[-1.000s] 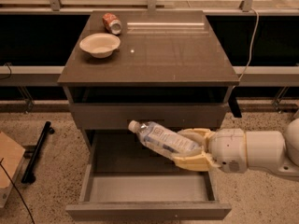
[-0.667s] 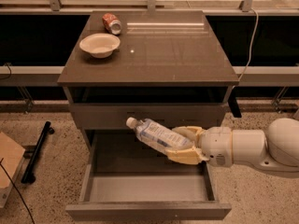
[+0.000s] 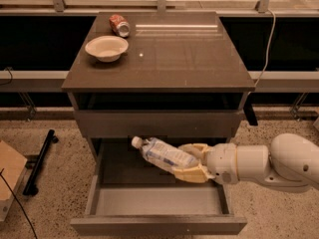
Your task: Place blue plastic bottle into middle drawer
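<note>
The blue plastic bottle will be let go by my gripper around the centre of the middle drawer's grey bottom (image 3: pixel 173 184). The bottle now hangs tilted above that floor.
The blue plastic bottle (image 3: pixel 163 154), clear with a white cap and a pale bluish label, lies tilted with its cap pointing up-left, over the back of the open middle drawer (image 3: pixel 159 201). My gripper (image 3: pixel 192 162) reaches in from the right on a white arm and is shut on the bottle's base end, its cream fingers (image 3: pixel 191 174) above and below it. The bottle hangs above the drawer's grey floor, just under the flat-fronted drawer above.
A white bowl (image 3: pixel 106 48) and a crushed red-and-white can (image 3: pixel 119 25) sit on the cabinet top (image 3: pixel 184 54) at its left back. A black bar (image 3: pixel 40 161) lies on the speckled floor at left. A cardboard piece (image 3: pixel 9 176) is at far left.
The gripper and bottle have shifted left and slightly lower, further over the open drawer. The bottle stays held.
</note>
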`<state>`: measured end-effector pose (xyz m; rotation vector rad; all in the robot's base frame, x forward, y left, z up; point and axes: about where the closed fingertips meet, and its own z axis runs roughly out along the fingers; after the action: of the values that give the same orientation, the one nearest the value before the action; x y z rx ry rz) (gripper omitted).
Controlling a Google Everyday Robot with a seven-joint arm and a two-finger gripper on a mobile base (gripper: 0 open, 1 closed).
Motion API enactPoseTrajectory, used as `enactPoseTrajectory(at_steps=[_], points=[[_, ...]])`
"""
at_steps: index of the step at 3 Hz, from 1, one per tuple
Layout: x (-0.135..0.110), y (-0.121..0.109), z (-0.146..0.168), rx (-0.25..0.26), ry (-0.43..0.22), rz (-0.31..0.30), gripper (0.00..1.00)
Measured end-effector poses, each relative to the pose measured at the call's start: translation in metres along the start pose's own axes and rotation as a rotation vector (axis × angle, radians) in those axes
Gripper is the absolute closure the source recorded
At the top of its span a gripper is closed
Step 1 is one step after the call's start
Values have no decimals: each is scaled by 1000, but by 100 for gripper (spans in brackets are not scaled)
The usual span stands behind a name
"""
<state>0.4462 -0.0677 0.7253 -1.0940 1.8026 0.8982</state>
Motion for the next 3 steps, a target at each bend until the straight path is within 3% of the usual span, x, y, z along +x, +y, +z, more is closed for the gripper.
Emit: enactPoseTrajectory(at_steps=[2, 3], points=[[58, -25, 35, -32, 35, 20, 100], [99, -44, 55, -55, 66, 38, 100]])
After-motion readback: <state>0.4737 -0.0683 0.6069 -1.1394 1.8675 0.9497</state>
